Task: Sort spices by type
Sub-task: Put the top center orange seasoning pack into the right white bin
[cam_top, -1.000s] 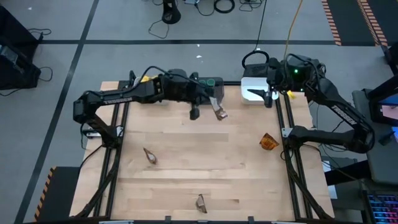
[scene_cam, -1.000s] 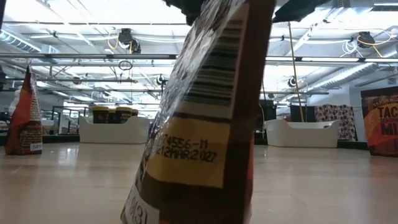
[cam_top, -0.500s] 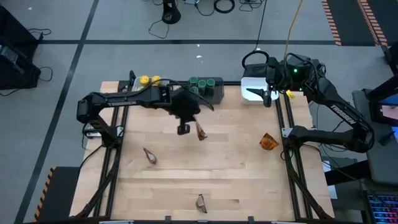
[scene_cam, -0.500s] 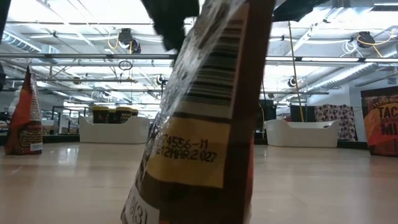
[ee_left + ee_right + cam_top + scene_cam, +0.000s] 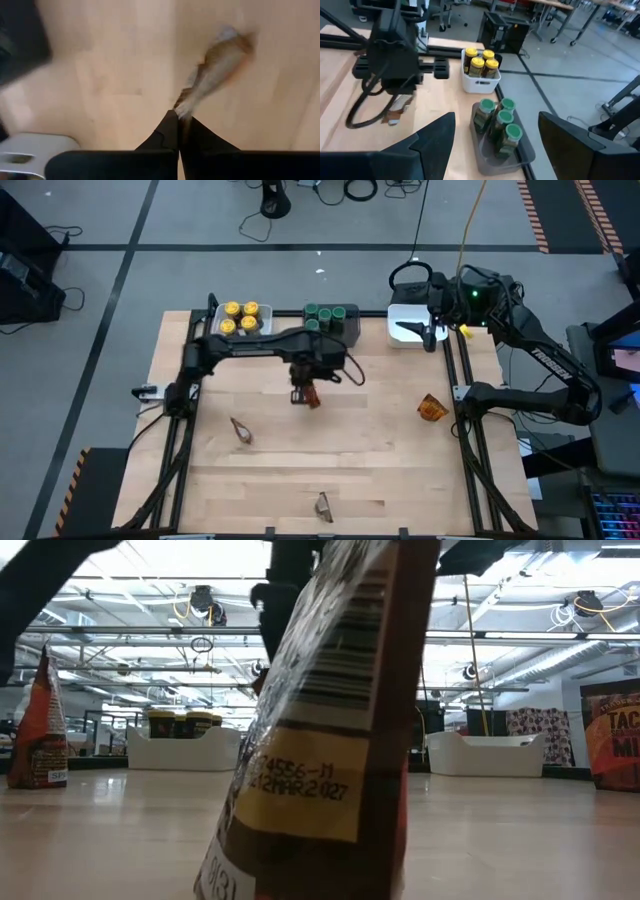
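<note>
The left gripper pinches just the end of the orange-brown packet and the packet slants away, so it should put the packet down and take it nearer its middle (image 5: 214, 71).
My left gripper (image 5: 303, 392) points down over the table's middle, shut on an orange-brown packet (image 5: 220, 65), also seen as the packet (image 5: 397, 107) in the right wrist view. Yellow-lidded jars (image 5: 240, 318) stand in a white bin and green-lidded jars (image 5: 328, 314) in a dark grey bin at the far edge. Loose packets lie on the table: one at the left (image 5: 240, 430), one at the near edge (image 5: 323, 506), one at the right (image 5: 432, 407). My right gripper (image 5: 412, 331) hangs open over a white bin (image 5: 400, 315) at the far right. My left gripper pinches the packet's upper end (image 5: 186, 106) between its two shut fingers. The fingers come from above, pointing down. The packet hangs below them, slanting a little; whether its lower end touches the table I cannot tell.
In the low view the near packet (image 5: 320, 740) stands right in front of the camera and hides the middle part of the table. The bare wood (image 5: 370, 450) between the loose packets has free room. Dark frame rails (image 5: 462, 430) run along both table sides.
My left gripper has swung from beside the green-lid bin toward the table's middle and near edge, sinking as it went. It has tipped from nearly level to pointing straight down. The packet has come along, shut in the fingers, and now hangs beneath them.
</note>
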